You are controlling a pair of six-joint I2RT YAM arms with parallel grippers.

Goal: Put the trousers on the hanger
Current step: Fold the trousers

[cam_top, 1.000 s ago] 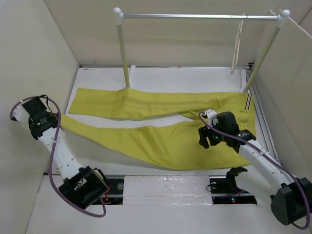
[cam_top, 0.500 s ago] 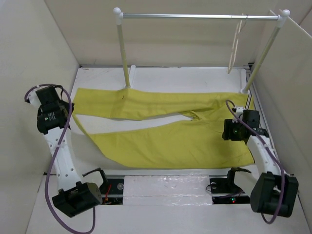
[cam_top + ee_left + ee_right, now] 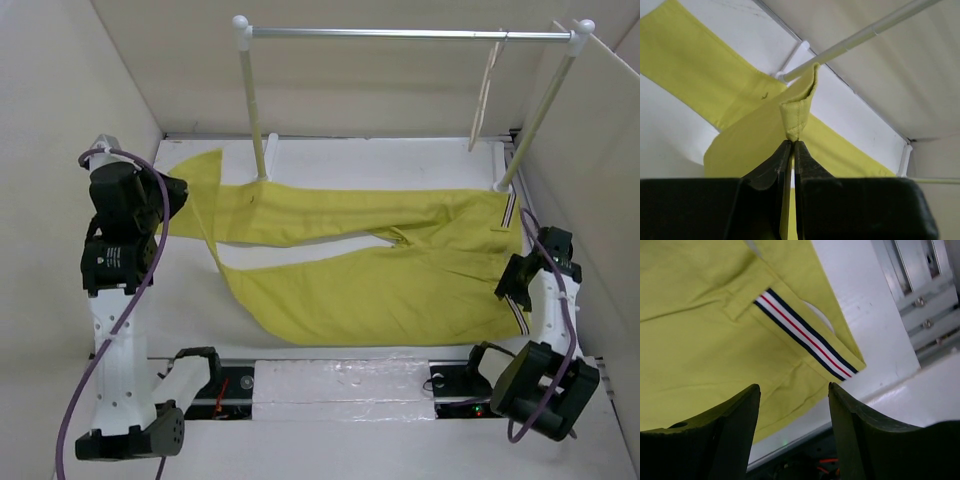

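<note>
My right gripper needs to pinch that striped corner [image 3: 852, 373], the waistband's near corner that lies loose, before folding the trousers, as only the near leg's cuff is up.
The mustard-yellow trousers [image 3: 380, 280] lie flat on the white table, waistband to the right. My left gripper [image 3: 180, 192] is shut on the cuff of the near leg and holds it lifted at the back left, so that leg folds back over itself. The left wrist view shows the jaws [image 3: 792, 144] pinching the stitched hem of the trousers [image 3: 740, 145]. My right gripper [image 3: 512, 290] is open and empty above the near right corner of the waistband. The right wrist view shows the striped waistband [image 3: 805, 337] just ahead of the gripper [image 3: 794, 390]. The cream hanger [image 3: 486, 90] hangs on the rail at the right.
A silver rail [image 3: 400, 33] on two white posts [image 3: 252, 110] spans the back of the table; the posts also show in the left wrist view [image 3: 865, 35]. Beige walls close in on the left, back and right. A metal base strip [image 3: 340, 380] runs along the near edge.
My left gripper has carried the near leg's cuff up and toward the back and a little to the right, folding the leg. My right arm has swung right to the waistband's near corner.
</note>
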